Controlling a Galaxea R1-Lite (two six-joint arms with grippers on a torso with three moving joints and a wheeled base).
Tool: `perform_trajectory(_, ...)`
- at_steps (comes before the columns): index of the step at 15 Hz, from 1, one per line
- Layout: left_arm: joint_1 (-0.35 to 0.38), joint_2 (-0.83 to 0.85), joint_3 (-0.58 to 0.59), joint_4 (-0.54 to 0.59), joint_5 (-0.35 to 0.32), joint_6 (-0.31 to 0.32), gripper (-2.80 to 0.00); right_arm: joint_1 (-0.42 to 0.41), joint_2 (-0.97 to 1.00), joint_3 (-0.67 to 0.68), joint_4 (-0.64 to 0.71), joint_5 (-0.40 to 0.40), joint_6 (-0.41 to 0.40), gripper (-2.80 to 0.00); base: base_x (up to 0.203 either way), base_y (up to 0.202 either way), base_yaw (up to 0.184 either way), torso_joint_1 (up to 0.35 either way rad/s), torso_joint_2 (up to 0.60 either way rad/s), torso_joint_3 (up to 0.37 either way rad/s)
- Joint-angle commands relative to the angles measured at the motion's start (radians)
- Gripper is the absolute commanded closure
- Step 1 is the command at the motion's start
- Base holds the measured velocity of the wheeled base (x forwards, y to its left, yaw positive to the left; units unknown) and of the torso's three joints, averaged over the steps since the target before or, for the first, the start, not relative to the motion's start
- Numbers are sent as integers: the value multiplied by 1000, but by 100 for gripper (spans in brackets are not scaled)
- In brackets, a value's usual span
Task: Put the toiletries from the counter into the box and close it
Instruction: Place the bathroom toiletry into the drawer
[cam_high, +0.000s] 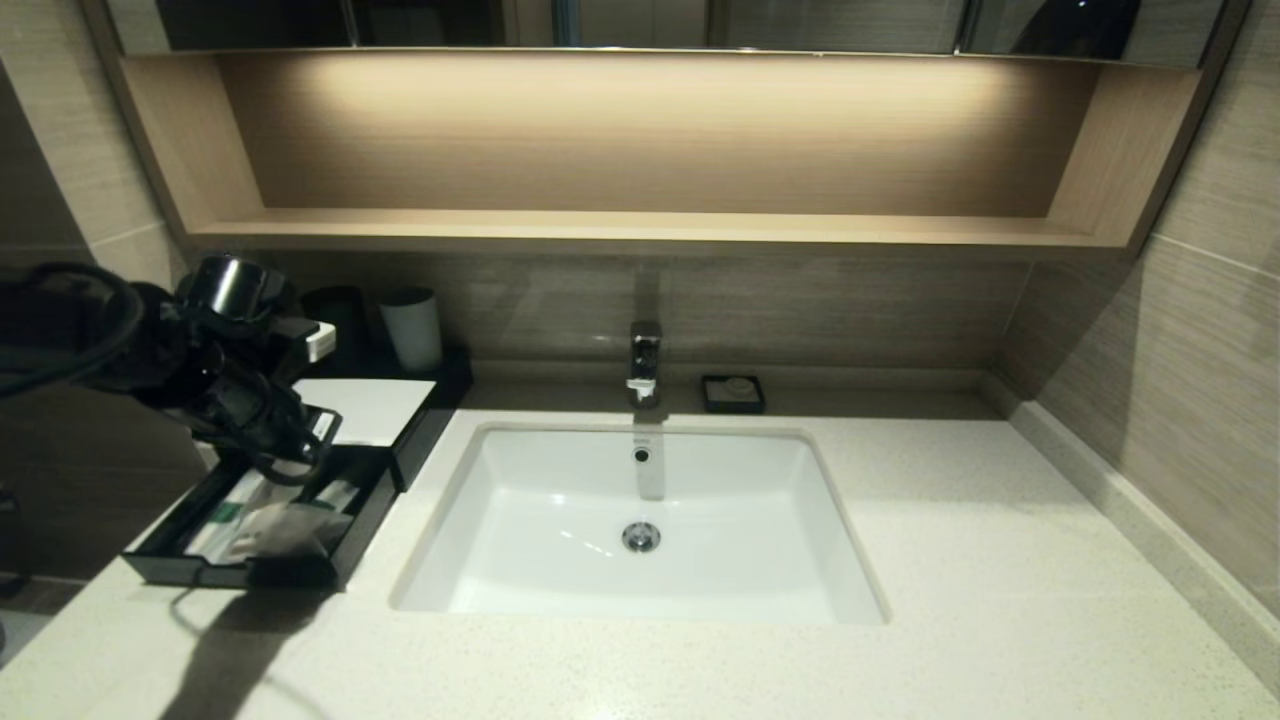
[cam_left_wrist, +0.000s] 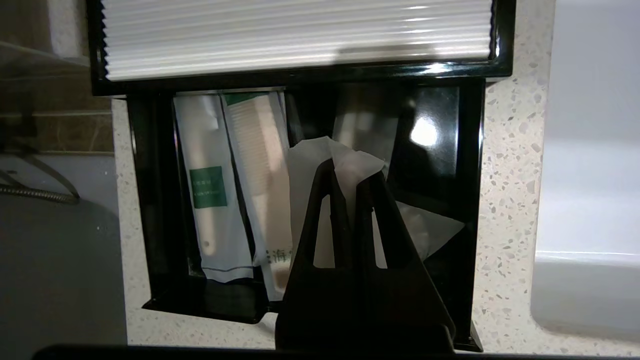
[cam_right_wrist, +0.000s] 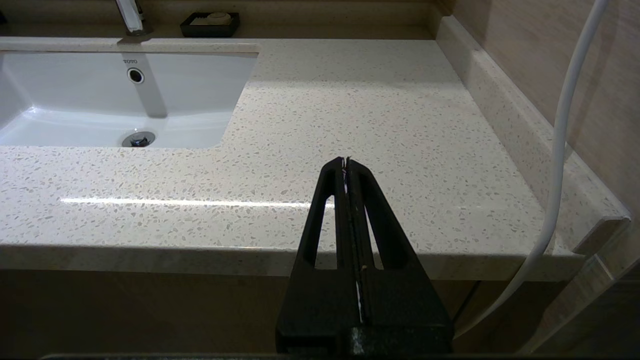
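My left gripper needs to let go of the small clear sachet in the drawer tray (cam_high: 299, 526) (cam_left_wrist: 370, 231), next to the whitish packet.
The black box (cam_high: 370, 410) with a white top stands at the counter's (cam_high: 900, 560) back left, its drawer tray (cam_high: 240, 572) pulled out. In the left wrist view two long packets lie side by side in the tray (cam_left_wrist: 470, 200): one with a green label (cam_left_wrist: 207, 190), one whitish with a green end (cam_left_wrist: 257, 140). My left gripper (cam_left_wrist: 352, 172) hangs over the tray, shut on a corner of the small clear sachet (cam_left_wrist: 430, 230), which droops into the tray. My right gripper (cam_right_wrist: 346, 161) is shut and empty, just off the counter's (cam_right_wrist: 375, 100) front right edge.
A white sink (cam_high: 640, 520) with a faucet (cam_high: 645, 360) is set in the counter's middle. A small black dish (cam_high: 733, 392) sits behind it. A black cup and a white cup (cam_high: 412, 328) stand behind the box. A wall runs along the right.
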Motion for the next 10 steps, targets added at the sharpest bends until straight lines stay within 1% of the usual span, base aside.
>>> perform_trajectory(1,2,21,19,2,-14,2,0,0,0,2,0,0,0,0,0,0,0,0,0,0)
perform_trajectory(6,2,49,19,-2,-15,4,0,0,0,2,0,0,0,0,0,0,0,0,0,0)
perform_trajectory(10,0,73,29,-47,-25,3,0,0,0,2,0,0,0,0,0,0,0,0,0,0)
